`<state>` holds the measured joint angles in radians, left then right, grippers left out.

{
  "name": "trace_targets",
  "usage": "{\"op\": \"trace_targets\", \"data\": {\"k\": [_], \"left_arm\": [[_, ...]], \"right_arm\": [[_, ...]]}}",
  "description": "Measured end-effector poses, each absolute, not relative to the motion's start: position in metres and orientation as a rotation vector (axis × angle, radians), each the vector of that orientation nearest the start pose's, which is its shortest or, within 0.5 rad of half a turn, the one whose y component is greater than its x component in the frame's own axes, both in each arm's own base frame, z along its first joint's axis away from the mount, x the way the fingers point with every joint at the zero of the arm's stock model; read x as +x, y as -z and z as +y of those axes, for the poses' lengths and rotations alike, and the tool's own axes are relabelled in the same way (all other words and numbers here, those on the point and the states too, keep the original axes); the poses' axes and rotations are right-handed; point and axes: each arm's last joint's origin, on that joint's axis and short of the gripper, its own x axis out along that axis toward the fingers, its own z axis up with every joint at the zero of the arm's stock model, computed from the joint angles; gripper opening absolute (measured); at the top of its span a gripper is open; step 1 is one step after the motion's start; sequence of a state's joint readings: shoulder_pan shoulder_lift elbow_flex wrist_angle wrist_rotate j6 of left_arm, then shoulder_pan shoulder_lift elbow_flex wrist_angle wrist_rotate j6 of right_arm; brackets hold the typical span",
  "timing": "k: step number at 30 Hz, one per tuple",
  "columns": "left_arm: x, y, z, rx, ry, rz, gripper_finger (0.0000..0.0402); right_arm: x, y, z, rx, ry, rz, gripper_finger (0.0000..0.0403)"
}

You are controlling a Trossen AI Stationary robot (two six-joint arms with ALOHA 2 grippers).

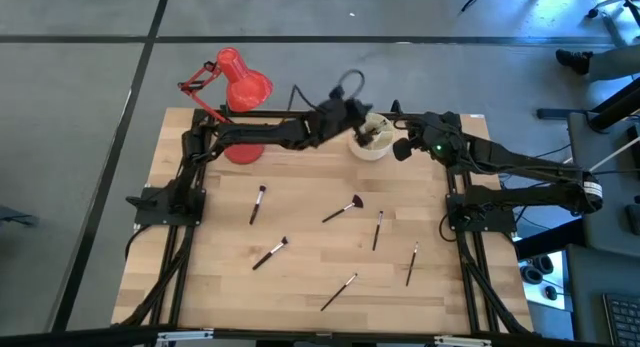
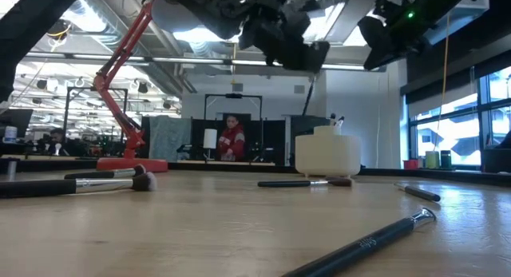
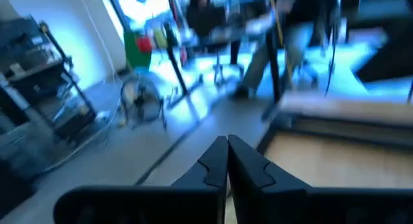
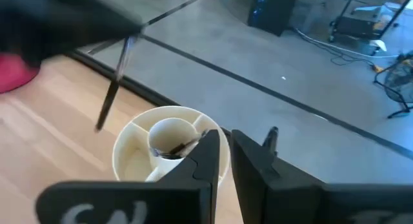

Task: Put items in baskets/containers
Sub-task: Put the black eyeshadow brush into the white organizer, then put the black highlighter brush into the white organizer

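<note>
Next, I release the slim dark brush, which now hangs tilted beside the cup, with my left gripper inside the cream-white cup (image 1: 375, 132) at the table's back edge.
The cream-white cup (image 1: 371, 147) stands at the table's back edge, with a brush tip showing inside it (image 4: 175, 148). My left gripper (image 1: 351, 115) hangs above the cup's left side, and its fingers (image 3: 213, 166) are pressed together. In the right wrist view a slim dark brush (image 4: 111, 88) hangs tilted from it, just left of the cup (image 4: 129, 139). My right gripper (image 4: 222, 137) hangs well above the cup's right side, with a narrow gap between its jaws. Several brushes lie on the wood, among them a fan-tipped one (image 1: 343, 209).
A red desk lamp (image 1: 240, 82) stands at the back left, its base (image 2: 132, 164) beside the left arm. Loose brushes (image 1: 270, 253) lie scattered across the table's middle and front. In the low view a person (image 2: 232, 139) is far back in the room.
</note>
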<state>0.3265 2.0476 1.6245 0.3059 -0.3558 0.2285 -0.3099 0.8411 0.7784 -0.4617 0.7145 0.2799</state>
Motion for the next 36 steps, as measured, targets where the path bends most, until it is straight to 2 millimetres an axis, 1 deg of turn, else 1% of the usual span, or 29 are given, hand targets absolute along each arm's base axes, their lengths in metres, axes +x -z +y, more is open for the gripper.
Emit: {"op": "trace_targets", "data": {"k": [2,4,6,10,14,18,24,29,32,34,36], "left_arm": [[0.451,-0.287,0.178,0.190,-0.649,0.115,0.0002],[0.449,-0.289,0.189,0.159,-0.629,0.033,0.0003],[0.449,-0.284,0.200,0.118,-0.605,-0.005,0.0003],[0.454,-0.258,0.216,0.035,-0.566,-0.032,0.0002],[0.462,-0.232,0.223,0.057,-0.568,-0.064,0.0005],[0.467,-0.218,0.222,0.090,-0.544,-0.072,0.0005],[0.469,-0.212,0.217,0.114,-0.569,0.006,0.0021],[0.472,-0.213,0.210,0.133,-0.550,0.021,0.0058],[0.475,-0.214,0.201,0.160,-0.531,0.036,0.0083],[0.474,-0.221,0.194,0.174,-0.513,0.095,0.0096],[0.470,-0.233,0.184,0.191,-0.491,0.171,0.0104]], "right_arm": [[0.152,-0.301,-0.069,0.132,1.092,0.387,0.0042],[0.150,-0.302,-0.069,0.131,1.100,0.379,0.0042],[0.149,-0.303,-0.068,0.131,1.101,0.379,0.0042],[0.149,-0.303,-0.068,0.131,1.101,0.376,0.0042],[0.149,-0.303,-0.068,0.130,1.101,0.373,0.0042],[0.149,-0.303,-0.068,0.124,1.099,0.378,0.0042],[0.149,-0.303,-0.068,0.113,1.095,0.389,0.0042],[0.149,-0.303,-0.068,0.110,1.094,0.391,0.0042],[0.149,-0.303,-0.068,0.110,1.094,0.391,0.0042],[0.149,-0.303,-0.068,0.110,1.094,0.391,0.0042],[0.148,-0.302,-0.068,0.109,1.094,0.398,0.0042]]}}
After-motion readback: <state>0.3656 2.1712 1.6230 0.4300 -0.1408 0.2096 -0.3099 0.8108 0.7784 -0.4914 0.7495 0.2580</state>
